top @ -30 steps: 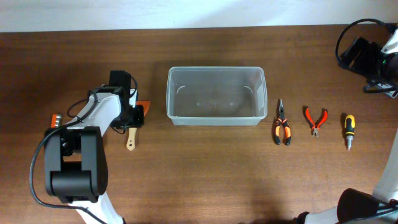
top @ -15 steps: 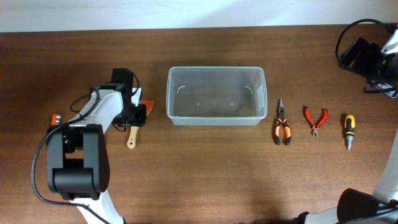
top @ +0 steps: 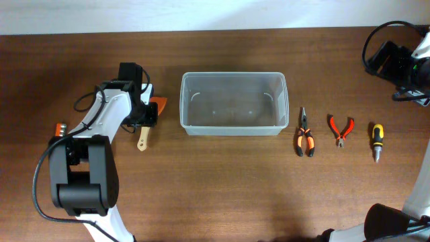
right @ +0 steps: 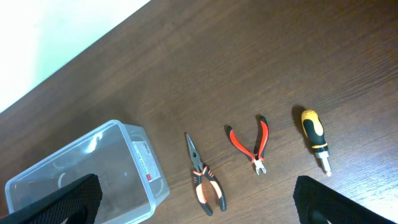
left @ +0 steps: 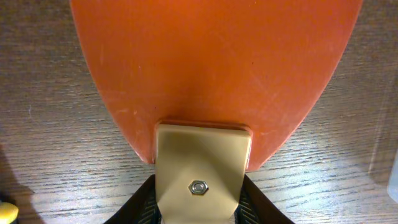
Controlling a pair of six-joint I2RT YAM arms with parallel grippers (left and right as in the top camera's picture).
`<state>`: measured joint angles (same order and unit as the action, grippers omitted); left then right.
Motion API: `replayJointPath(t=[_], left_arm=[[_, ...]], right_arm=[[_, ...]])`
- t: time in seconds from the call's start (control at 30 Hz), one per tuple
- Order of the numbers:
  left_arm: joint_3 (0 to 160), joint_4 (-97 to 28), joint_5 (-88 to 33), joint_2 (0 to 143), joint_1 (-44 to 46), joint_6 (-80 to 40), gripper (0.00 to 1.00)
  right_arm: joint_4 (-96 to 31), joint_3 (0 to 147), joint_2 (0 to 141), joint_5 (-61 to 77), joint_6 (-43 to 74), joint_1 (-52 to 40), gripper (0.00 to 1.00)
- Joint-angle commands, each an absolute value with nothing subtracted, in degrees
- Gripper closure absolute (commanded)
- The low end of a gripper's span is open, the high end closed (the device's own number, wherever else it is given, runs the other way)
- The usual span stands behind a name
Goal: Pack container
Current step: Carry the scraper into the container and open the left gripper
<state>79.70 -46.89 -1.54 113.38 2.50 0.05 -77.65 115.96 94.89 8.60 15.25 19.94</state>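
Observation:
I should let go of the orange-bladed scraper with my left gripper on the bottom of the clear container, close to its near side point(top: 220, 112).
The clear container point(top: 183, 101) stands empty at the table's middle; it also shows in the right wrist view point(right: 140, 155). My left gripper point(top: 145, 115) is shut on an orange-bladed scraper point(top: 158, 104) with a tan handle point(top: 142, 140), just left of the container. In the left wrist view the orange blade point(left: 214, 68) fills the frame and the tan handle sits between the jaws point(left: 202, 208). My right gripper point(top: 390, 59) is raised at the far right, open and empty point(right: 199, 208).
Right of the container lie black-and-orange long-nose pliers point(top: 305, 134) point(right: 202, 174), red cutters point(top: 340, 129) point(right: 252, 144) and a yellow-and-black screwdriver point(top: 377, 140) point(right: 314, 138). A small orange-and-silver piece point(top: 60, 128) lies at the far left.
My left gripper has moved toward the far side and slightly right, carrying the scraper with it. The right arm has not moved.

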Motion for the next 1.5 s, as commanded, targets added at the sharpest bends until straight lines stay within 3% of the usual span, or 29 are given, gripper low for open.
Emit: replayJointPath(t=[0.0,0.37,0.73,0.87,1.27,1.4,1.43,1.47], left_arm=[[83.9,-48.2,-2.2,110.9,2.7,1.7,0.98],[108.3,-56.6,1.3,104.6,12.9,14.5,0.98],[109.3,-56.1,1.3,108.2,30.5,40.2,0.98],[109.1,-56.0,1.3,115.3,31.8,47.5,0.98],[109.1,-56.0,6.8,129.7,31.4,48.3,0.98],[109.4,-56.1,10.5,130.0,31.5,48.3,0.89],[110.0,-56.3,11.4,130.0,31.6,47.7,0.85],[110.7,-56.5,12.1,129.8,31.7,46.5,0.74]], right_arm=[[-77.6,115.7,95.1,8.3,15.7,19.9,0.01],[-77.6,115.7,95.1,8.3,15.7,19.9,0.01],[-77.6,115.7,95.1,8.3,15.7,19.9,0.01],[-77.6,115.7,95.1,8.3,15.7,19.9,0.01],[-77.6,115.7,95.2,8.3,15.7,19.9,0.01],[-77.6,115.7,95.2,8.3,15.7,19.9,0.01],[-77.6,115.7,95.2,8.3,15.7,19.9,0.01],[-77.6,115.7,95.2,8.3,15.7,19.9,0.01]])
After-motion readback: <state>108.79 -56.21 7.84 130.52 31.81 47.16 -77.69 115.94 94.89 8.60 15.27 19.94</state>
